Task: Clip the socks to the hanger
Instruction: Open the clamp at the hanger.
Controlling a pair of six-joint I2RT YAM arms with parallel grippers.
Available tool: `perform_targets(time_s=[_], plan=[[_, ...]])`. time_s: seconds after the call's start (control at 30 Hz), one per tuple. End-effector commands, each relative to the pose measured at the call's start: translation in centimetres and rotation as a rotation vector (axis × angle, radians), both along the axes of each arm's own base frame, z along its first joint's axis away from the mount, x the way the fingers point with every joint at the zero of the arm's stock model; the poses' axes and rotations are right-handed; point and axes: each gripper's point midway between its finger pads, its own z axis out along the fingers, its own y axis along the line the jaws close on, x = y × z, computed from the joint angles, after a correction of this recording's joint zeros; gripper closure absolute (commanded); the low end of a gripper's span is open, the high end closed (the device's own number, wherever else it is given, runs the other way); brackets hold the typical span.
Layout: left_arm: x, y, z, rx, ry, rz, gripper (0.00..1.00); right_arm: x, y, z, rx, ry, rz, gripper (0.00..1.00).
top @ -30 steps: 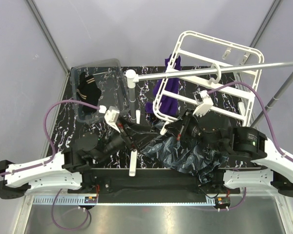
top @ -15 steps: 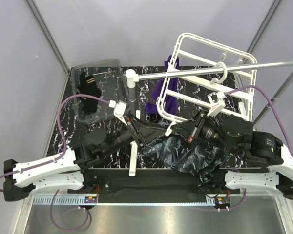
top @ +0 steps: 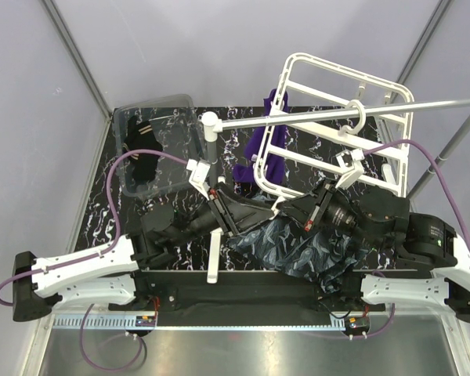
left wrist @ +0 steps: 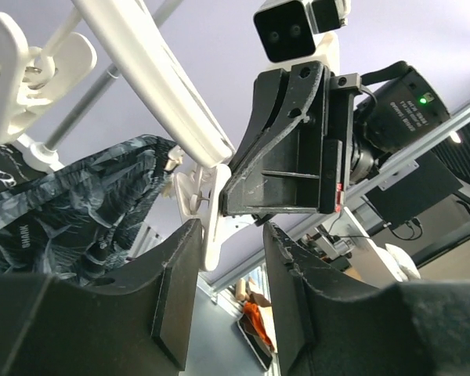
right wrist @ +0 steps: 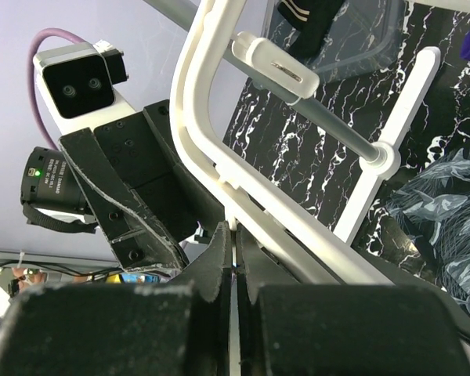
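Observation:
My right gripper pinches only a thin tab of the white clip, so next I open it and take both clip tabs (left wrist: 201, 196) while my left gripper steadies them.
The white hanger (top: 345, 69) hangs tilted by its hook from a grey rod. A purple sock (top: 266, 153) is clipped at its left side. A dark patterned cloth (top: 298, 249) lies on the table under the arms. My right gripper (top: 280, 205) is shut on a thin white clip tab at the hanger's near edge, seen in the right wrist view (right wrist: 233, 235) under the frame bar (right wrist: 211, 102). My left gripper (top: 258, 210) is open and empty. In the left wrist view (left wrist: 231, 235) a white clip (left wrist: 206, 207) hangs just past its left finger.
The grey rod (top: 298, 116) rests on white posts (top: 210, 149) across the table. A clear bin (top: 153, 110) at the back left holds a black sock (top: 141, 145). A white post base (top: 212, 258) lies near the front edge.
My left gripper has moved right and forward up to the hanger's near edge. My right gripper has drawn that edge a little to the right.

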Motion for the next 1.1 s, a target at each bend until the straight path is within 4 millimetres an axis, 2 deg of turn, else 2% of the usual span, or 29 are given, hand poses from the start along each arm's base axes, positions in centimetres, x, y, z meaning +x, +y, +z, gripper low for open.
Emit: perform_targets(time_s=[0.0,0.07,0.13,0.2,0.37,0.43,0.77,0.87,0.97,1.0,1.07], plan=[[-1.0,0.2,0.8,-0.038,-0.012,-0.05,0.58,0.3,-0.3,1.1,0.049,-0.005,-0.025,1.0],[-0.8,0.4,0.3,-0.012,-0.005,-0.032,0.57,0.2,-0.3,1.1,0.05,-0.005,-0.022,1.0],[-0.2,0.6,0.1,0.002,0.007,0.004,0.46,0.2,-0.3,1.1,0.051,-0.004,-0.019,1.0],[0.1,0.7,-0.3,0.002,0.024,0.015,0.41,0.1,-0.2,1.3,0.056,-0.008,-0.012,1.0],[-0.1,0.0,-0.4,0.012,0.034,-0.005,0.41,0.1,-0.1,1.4,0.055,-0.015,-0.006,1.0],[-0.3,-0.3,-0.4,0.007,0.035,-0.025,0.47,0.0,-0.1,1.5,0.058,-0.014,-0.002,1.0],[-0.5,-0.1,0.9,-0.055,0.017,-0.033,0.63,-0.2,0.0,0.9,0.048,-0.003,0.011,1.0],[-0.5,-0.3,1.1,-0.059,0.005,-0.037,0.72,-0.3,-0.1,0.8,0.047,0.0,0.013,1.0],[-0.6,-0.8,1.1,-0.054,-0.002,-0.052,0.9,-0.1,-0.4,0.7,0.049,0.007,-0.004,1.0],[-0.6,-1.1,0.8,-0.048,-0.002,-0.054,1.0,-0.1,-0.4,0.6,0.05,0.009,-0.006,0.97],[-0.5,-1.2,0.8,-0.05,0.001,-0.054,1.0,0.1,-0.7,0.7,0.059,0.017,-0.027,0.89]])
